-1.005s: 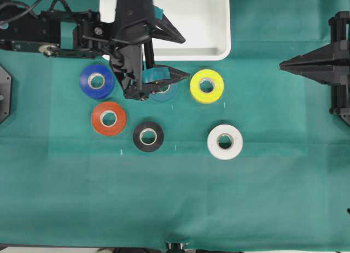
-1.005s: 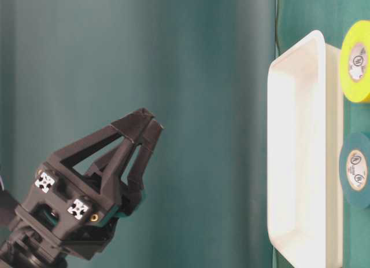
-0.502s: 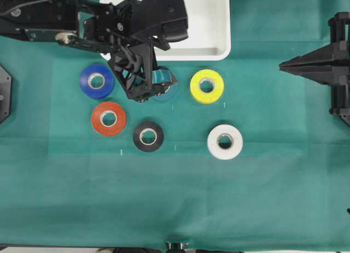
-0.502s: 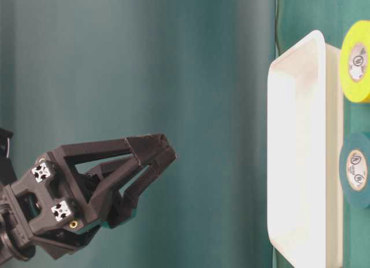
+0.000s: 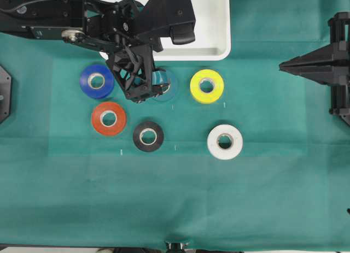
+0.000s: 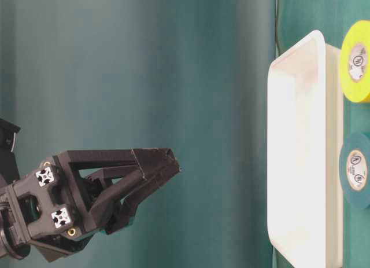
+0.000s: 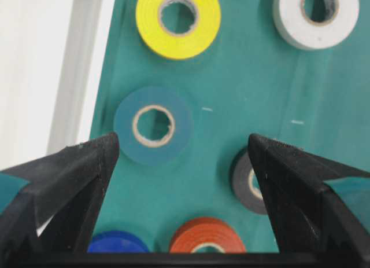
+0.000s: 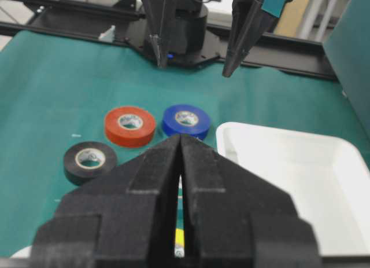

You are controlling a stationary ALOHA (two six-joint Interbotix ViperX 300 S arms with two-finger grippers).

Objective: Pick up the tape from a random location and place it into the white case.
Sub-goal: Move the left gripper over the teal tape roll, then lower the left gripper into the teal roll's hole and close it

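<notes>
The teal tape is next for my left gripper, which should go to it and close on its side (image 5: pixel 165 97) (image 7: pixel 183 129) farthest from the white case, with one finger inside the tape's core.
The tape (image 5: pixel 168 88), a teal roll with a pale core, lies flat on the green cloth just below the white case (image 5: pixel 210 23), half hidden under my left arm. From the left wrist the tape (image 7: pixel 153 125) sits just ahead of the left finger tip, beside the white case (image 7: pixel 34 65). My left gripper (image 5: pixel 145 92) hangs above it, pointing down, open, with nothing between its fingers (image 7: pixel 87 169). It also shows in the side view as the left gripper (image 6: pixel 170 164). My right gripper (image 5: pixel 281 64) rests shut at the right edge, empty.
Around the tape lie a blue roll (image 5: pixel 97 81), an orange roll (image 5: pixel 108 118), a black roll (image 5: pixel 147 136), a yellow roll (image 5: pixel 206 86) and a white roll (image 5: pixel 225 141). A green curtain (image 6: pixel 144 77) hangs behind.
My left gripper has tipped over and swung in above the teal tape, staying open. The rolls and the right arm have not moved.
</notes>
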